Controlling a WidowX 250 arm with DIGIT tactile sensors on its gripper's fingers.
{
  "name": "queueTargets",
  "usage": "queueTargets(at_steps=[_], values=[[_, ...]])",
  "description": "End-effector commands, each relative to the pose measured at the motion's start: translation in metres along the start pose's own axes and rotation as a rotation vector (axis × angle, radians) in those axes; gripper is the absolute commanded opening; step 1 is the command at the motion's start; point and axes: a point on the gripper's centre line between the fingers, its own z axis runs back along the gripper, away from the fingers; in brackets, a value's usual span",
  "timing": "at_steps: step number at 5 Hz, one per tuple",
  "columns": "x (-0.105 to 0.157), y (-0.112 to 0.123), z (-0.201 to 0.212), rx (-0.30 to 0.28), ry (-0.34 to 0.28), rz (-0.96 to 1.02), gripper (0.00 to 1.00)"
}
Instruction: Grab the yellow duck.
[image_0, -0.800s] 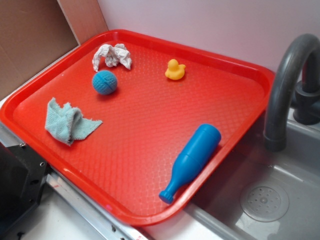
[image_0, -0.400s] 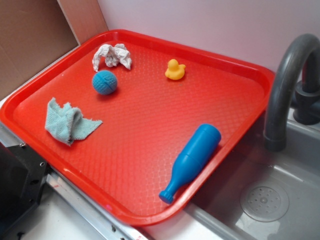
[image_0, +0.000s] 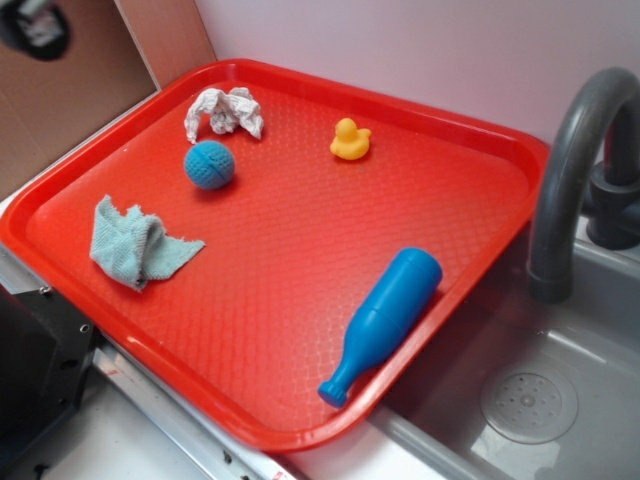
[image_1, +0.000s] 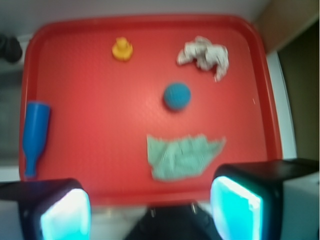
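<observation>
The yellow duck near the red tray's far edge is next, and my gripper needs to move to it and close on the duck's body (image_0: 350, 149) (image_1: 122, 52), below its head.
The yellow duck (image_0: 350, 140) stands on the red tray (image_0: 470, 190) near its far edge; it also shows in the wrist view (image_1: 122, 49) at the top. My gripper (image_1: 150, 212) is open and empty, high above the tray's left side, far from the duck. Its cyan pads (image_1: 235, 207) frame the bottom of the wrist view. In the exterior view only a dark part of the arm (image_0: 35, 25) shows at the top left corner.
On the tray lie a blue knitted ball (image_0: 209, 164), a crumpled white cloth (image_0: 222, 112), a light green cloth (image_0: 135, 243) and a blue plastic bottle (image_0: 385, 320). A grey sink (image_0: 530, 400) and faucet (image_0: 570, 170) are to the right.
A dark part of the arm has entered the exterior view at the top left corner. The things on the tray have not moved.
</observation>
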Motion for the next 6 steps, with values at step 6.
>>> queueTargets(at_steps=[6], values=[[0.147,-0.022,-0.138,-0.066,-0.059,0.021,1.0]])
